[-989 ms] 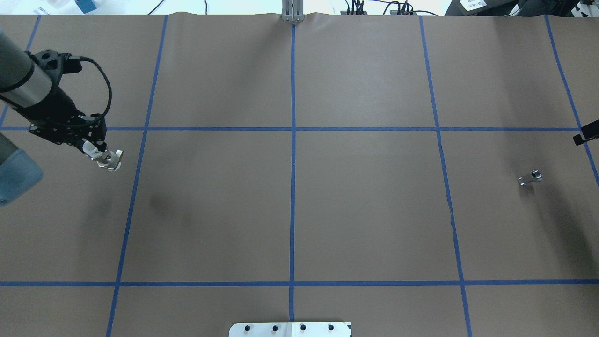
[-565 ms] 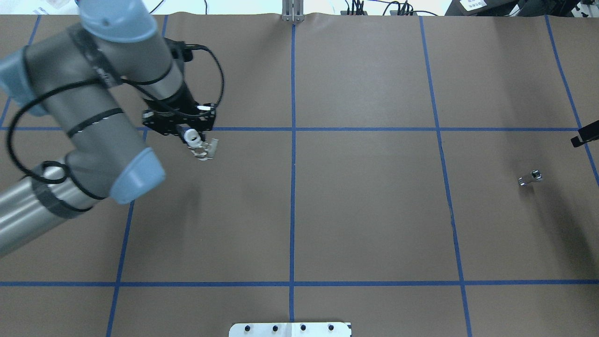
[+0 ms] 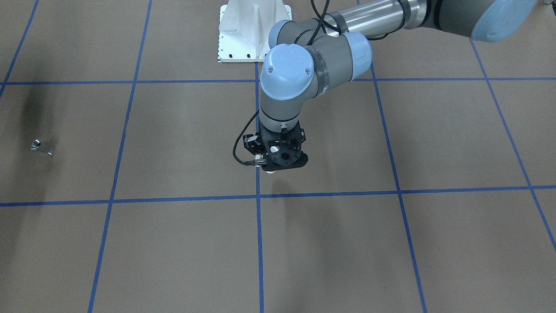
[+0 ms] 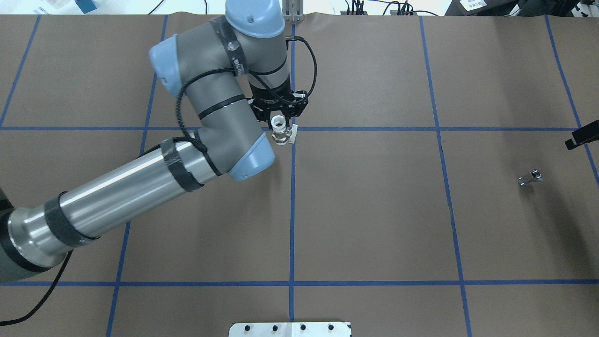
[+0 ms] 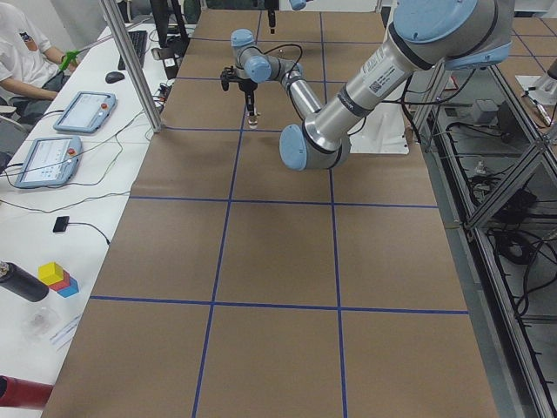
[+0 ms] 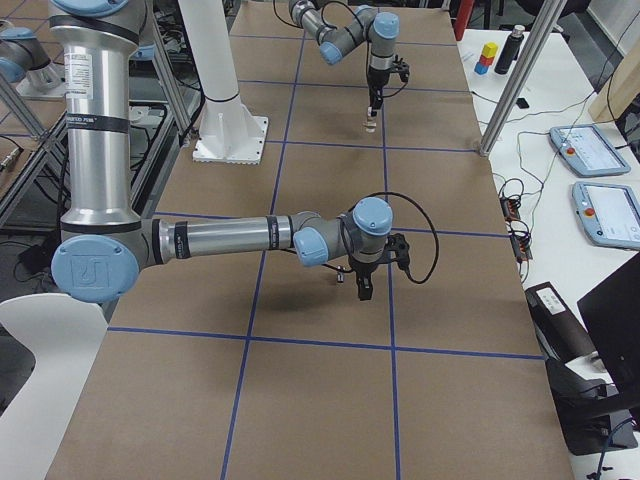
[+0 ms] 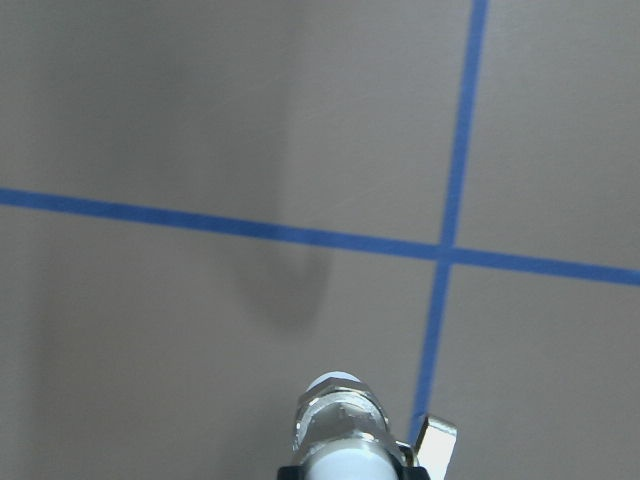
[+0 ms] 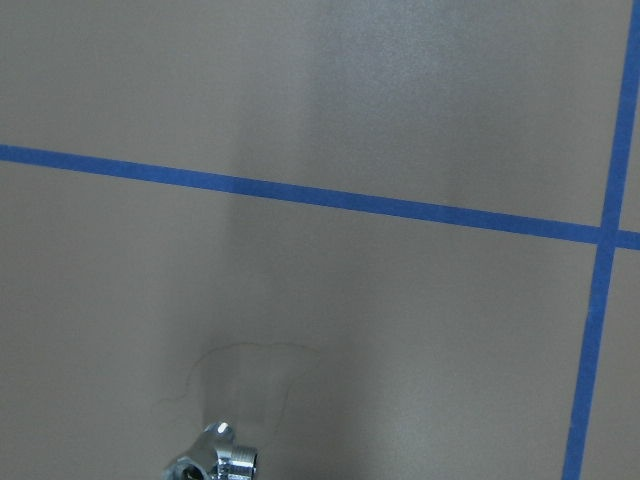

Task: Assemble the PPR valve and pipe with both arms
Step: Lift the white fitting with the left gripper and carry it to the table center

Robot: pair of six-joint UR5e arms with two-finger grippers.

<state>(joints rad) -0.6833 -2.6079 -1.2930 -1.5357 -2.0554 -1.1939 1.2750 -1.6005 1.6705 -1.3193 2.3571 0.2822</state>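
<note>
My left gripper is going to release the PPR valve on the blue tape just pedestal-side of the centre tape crossing point(image 3: 260, 184) point(image 7: 426, 316).
My left gripper point(image 4: 279, 122) is shut on the PPR valve point(image 4: 281, 137), a white stub with a silvery band and a pale lever. It holds the valve upright above the table's centre tape crossing. The valve also shows at the bottom of the left wrist view point(image 7: 340, 430), and the gripper shows in the front view point(image 3: 280, 158). The pipe point(image 4: 530, 178), a tiny chrome stub, lies on the table at the far right; it also shows in the front view point(image 3: 41, 148) and the right wrist view point(image 8: 215, 462). Only a black part of my right gripper point(image 4: 581, 135) shows at the right edge, so I cannot tell whether it is open or shut.
Brown paper with a blue tape grid point(image 4: 292, 210) covers the table. The white bolted pedestal point(image 3: 243, 30) stands at the robot's side. An aluminium post point(image 4: 292, 11) stands at the far edge. Tablets point(image 5: 83, 111) and a seated person are beyond that edge.
My left arm has swung from the table's left side to the centre, carrying the valve. The right gripper's visible part has dropped slightly. The pipe has not moved.
</note>
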